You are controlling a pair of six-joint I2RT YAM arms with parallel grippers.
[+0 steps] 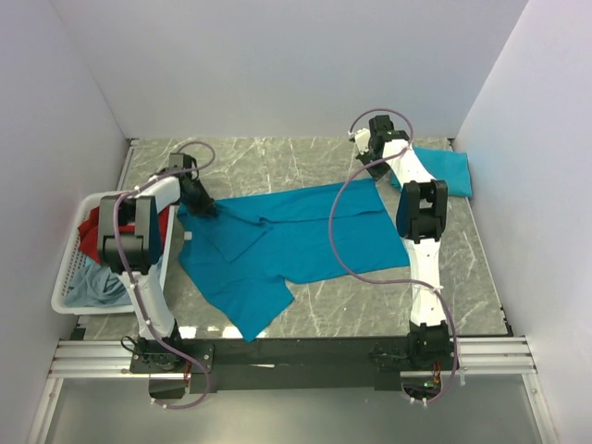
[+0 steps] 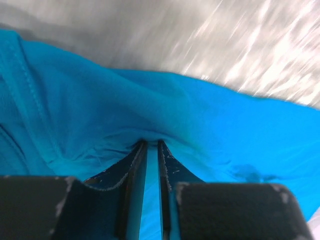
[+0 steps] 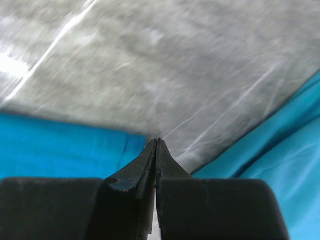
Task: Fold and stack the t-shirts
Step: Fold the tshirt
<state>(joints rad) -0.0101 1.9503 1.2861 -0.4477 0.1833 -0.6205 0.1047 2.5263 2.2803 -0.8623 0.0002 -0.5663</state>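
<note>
The teal t-shirt's corner is next to the closed fingers of my right gripper, so my right gripper should open and pinch the t-shirt's far edge just inside the side hem (image 3: 118, 136).
A teal t-shirt (image 1: 287, 236) lies spread across the middle of the table. My left gripper (image 1: 205, 208) is at the shirt's left edge. In the left wrist view it (image 2: 152, 142) is shut on a fold of that teal cloth (image 2: 165, 100), which fills the narrow gap between the fingers. My right gripper (image 1: 370, 168) is at the shirt's far right corner. In the right wrist view its jaws (image 3: 157, 141) are pressed together where the cloth's corner (image 3: 65, 145) ends. A second teal t-shirt (image 1: 444, 171) lies folded at the back right, also visible in the right wrist view (image 3: 285, 150).
A white slatted basket (image 1: 65, 287) stands at the table's left edge, holding a red shirt (image 1: 92, 231) and a pale grey-blue one (image 1: 97, 287). White walls close in the left, back and right sides. The table is grey marble (image 1: 277, 162).
</note>
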